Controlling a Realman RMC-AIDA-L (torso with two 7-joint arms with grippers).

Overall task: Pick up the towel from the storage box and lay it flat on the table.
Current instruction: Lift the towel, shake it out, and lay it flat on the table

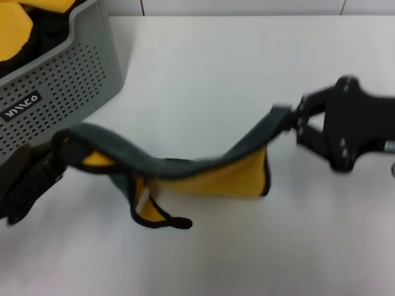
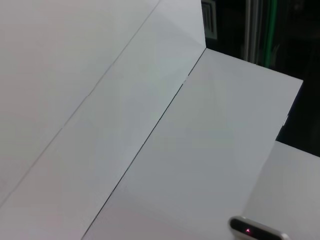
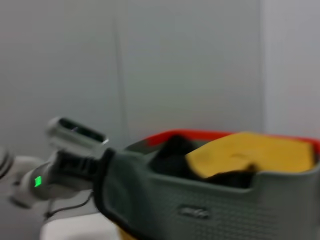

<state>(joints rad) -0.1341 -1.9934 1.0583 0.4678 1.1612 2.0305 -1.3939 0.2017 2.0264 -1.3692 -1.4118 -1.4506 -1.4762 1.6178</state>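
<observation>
Next, my left gripper lets go of the towel so that it rests on the white tabletop [image 1: 233, 214] just in front of the towel's sagging middle.
The towel [image 1: 203, 169] hangs stretched between my two grippers just above the table [image 1: 203, 74], dark grey-green side up and mustard-yellow underside showing. Its middle sags, and a folded corner with a white label [image 1: 143, 200] droops to the tabletop. At the left, my left gripper [image 1: 54, 159] is shut on one end of the towel. My right gripper [image 1: 294, 121] is shut on the other end at the right. The grey perforated storage box [image 1: 58, 77] stands at the far left. The right wrist view shows the towel's edge [image 3: 125, 197] in front of the storage box [image 3: 225, 210].
Other yellow cloths [image 1: 15, 28] lie bunched in the box, and one yellow cloth [image 3: 250, 152] also shows in the right wrist view. White tabletop lies in front of and behind the towel. The left wrist view holds mostly white panels [image 2: 150, 125].
</observation>
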